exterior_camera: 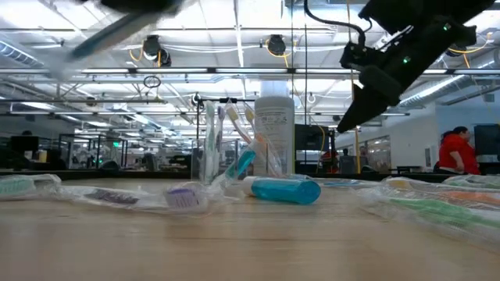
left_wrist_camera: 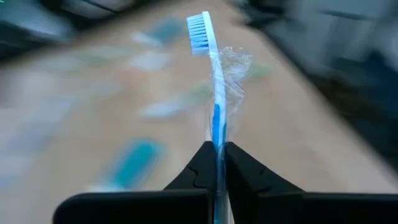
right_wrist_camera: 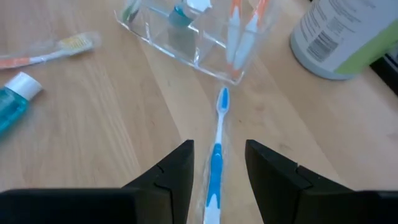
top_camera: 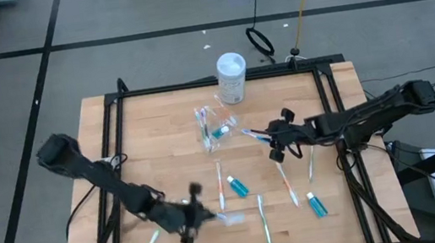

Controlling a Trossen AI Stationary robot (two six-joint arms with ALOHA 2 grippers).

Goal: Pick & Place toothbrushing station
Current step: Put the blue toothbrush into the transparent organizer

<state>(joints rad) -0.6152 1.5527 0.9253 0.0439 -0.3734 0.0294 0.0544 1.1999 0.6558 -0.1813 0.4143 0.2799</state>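
Note:
Next, I release the blue-and-white toothbrush from my left gripper inside the clear plastic cup (top_camera: 200, 122), next to the toothbrushes standing there.
A clear plastic cup (top_camera: 214, 130) stands at the table's middle back, holding a few toothbrushes and a blue toothpaste tube; it also shows in the right wrist view (right_wrist_camera: 199, 31). My left gripper (left_wrist_camera: 219, 149), near the front edge (top_camera: 208, 216), is shut on a blue-and-white toothbrush (left_wrist_camera: 214, 81) in a clear wrapper. My right gripper (right_wrist_camera: 219, 155) is open, right of the cup (top_camera: 276, 147), with one finger on each side of a blue toothbrush (right_wrist_camera: 217, 149) that lies flat on the table, head toward the cup. It touches nothing. My left gripper pinches the toothbrush's handle (left_wrist_camera: 217, 134) between its two fingers, through the clear wrapper. The brush runs on along the fingers' line, its bristled head (left_wrist_camera: 200, 31) farthest from the gripper. The table shows blurred behind the brush; the brush is lifted clear.
A taller white cylindrical container (top_camera: 231, 77) stands at the back, just behind the cup. Two blue toothpaste tubes (top_camera: 237, 187) (top_camera: 317, 204) and several wrapped toothbrushes (top_camera: 263, 217) (top_camera: 286, 184) (top_camera: 153, 237) lie scattered over the table's front half. A black frame (top_camera: 220, 78) borders the table.

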